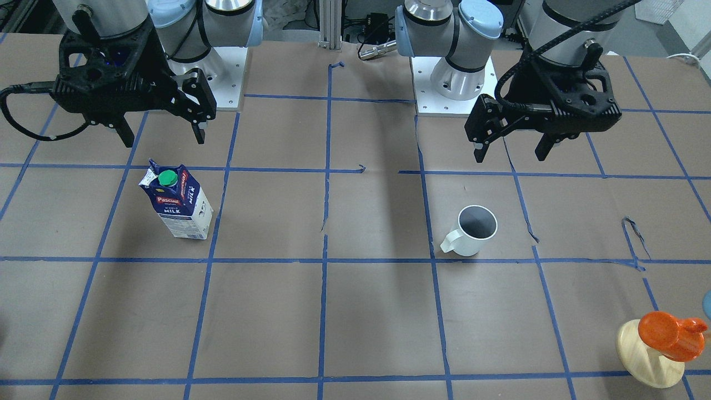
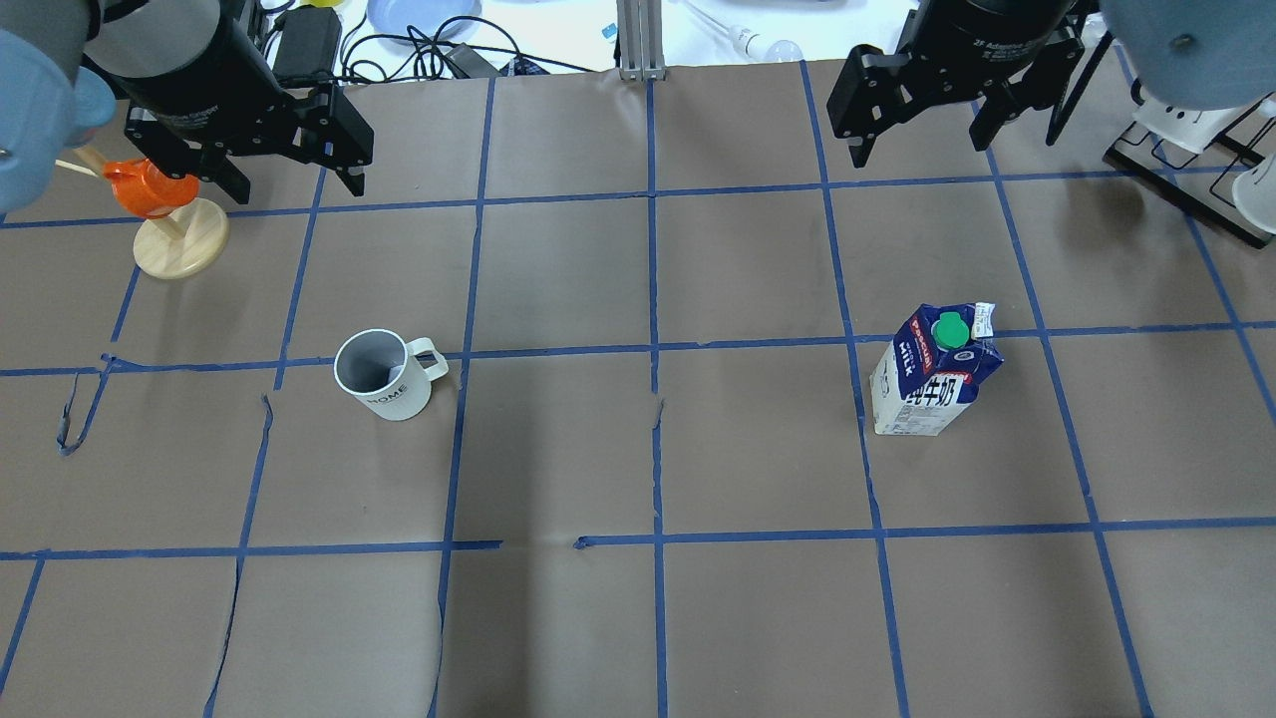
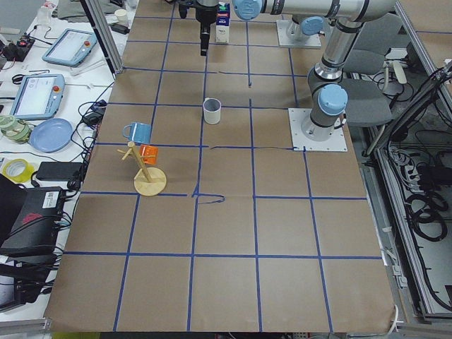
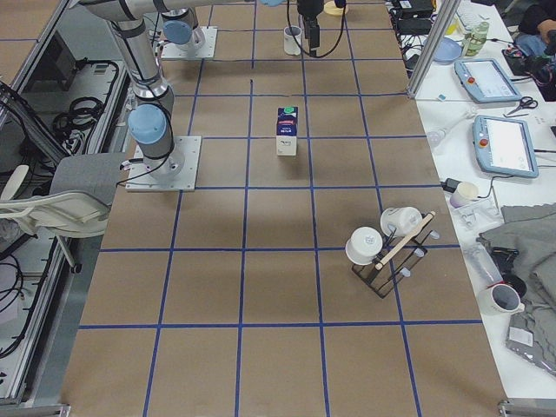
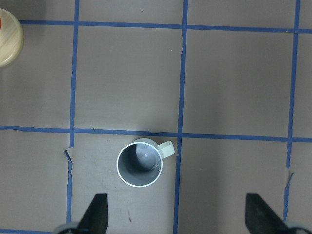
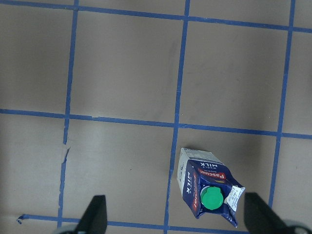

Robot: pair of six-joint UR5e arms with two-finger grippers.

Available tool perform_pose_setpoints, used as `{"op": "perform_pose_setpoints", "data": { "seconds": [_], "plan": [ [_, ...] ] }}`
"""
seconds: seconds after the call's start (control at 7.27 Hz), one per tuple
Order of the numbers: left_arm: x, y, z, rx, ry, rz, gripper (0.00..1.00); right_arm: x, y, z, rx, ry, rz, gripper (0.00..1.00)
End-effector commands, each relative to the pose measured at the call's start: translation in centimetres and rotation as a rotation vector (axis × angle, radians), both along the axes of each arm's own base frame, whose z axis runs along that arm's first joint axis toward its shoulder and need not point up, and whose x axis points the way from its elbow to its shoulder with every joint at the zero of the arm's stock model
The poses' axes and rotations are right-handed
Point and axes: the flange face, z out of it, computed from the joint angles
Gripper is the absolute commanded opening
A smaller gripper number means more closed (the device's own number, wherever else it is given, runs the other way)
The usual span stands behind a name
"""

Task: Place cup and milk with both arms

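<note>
The milk has a green cap, and my right gripper will close from both sides of that cap on the sloping top point(image 1: 179, 182) point(image 6: 199, 194) of the milk.
The cup point(image 1: 476, 230), a white mug with a dark grey inside, stands upright on the table point(image 1: 377, 311). It also shows in the overhead view point(image 2: 384, 374) and the left wrist view point(image 5: 140, 164). The milk point(image 1: 179, 201), a blue and white carton with a green cap, stands upright apart from it, and shows in the overhead view point(image 2: 934, 371) and the right wrist view point(image 6: 207, 192). My left gripper point(image 1: 510, 155) is open and empty, high above the table behind the cup. My right gripper point(image 1: 164, 139) is open and empty, high behind the milk.
A wooden mug tree point(image 1: 661, 344) with an orange mug stands at the table's far edge on my left side point(image 2: 169, 224). A black rack with white cups point(image 4: 387, 248) stands at the far right. Blue tape lines grid the brown paper.
</note>
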Motion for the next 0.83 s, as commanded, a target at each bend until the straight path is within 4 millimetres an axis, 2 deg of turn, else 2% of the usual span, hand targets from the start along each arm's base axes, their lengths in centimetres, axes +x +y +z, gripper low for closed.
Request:
{"op": "perform_pose_setpoints", "data": {
  "seconds": [0.0, 0.14, 0.28, 0.41, 0.69],
  "plan": [
    [0.2, -0.3, -0.3, 0.006, 0.001, 0.005, 1.0, -0.2, -0.3, -0.4, 0.007, 0.001, -0.005, 1.0],
    [0.6, -0.3, -0.1, 0.001, 0.004, 0.013, 1.0, 0.0, -0.7, -1.2, 0.025, -0.015, -0.003, 1.0],
    [0.6, -0.1, -0.1, 0.003, -0.003, 0.014, 1.0, -0.7, -0.7, -0.8, 0.021, -0.008, -0.014, 1.0],
    [0.4, -0.1, -0.1, 0.003, 0.003, 0.013, 1.0, -0.2, -0.6, -0.6, 0.016, -0.014, -0.006, 1.0],
    [0.4, 0.0, -0.2, 0.005, -0.005, 0.009, 1.0, -0.2, -1.0, -1.4, 0.025, -0.016, -0.009, 1.0]
  ]
}}
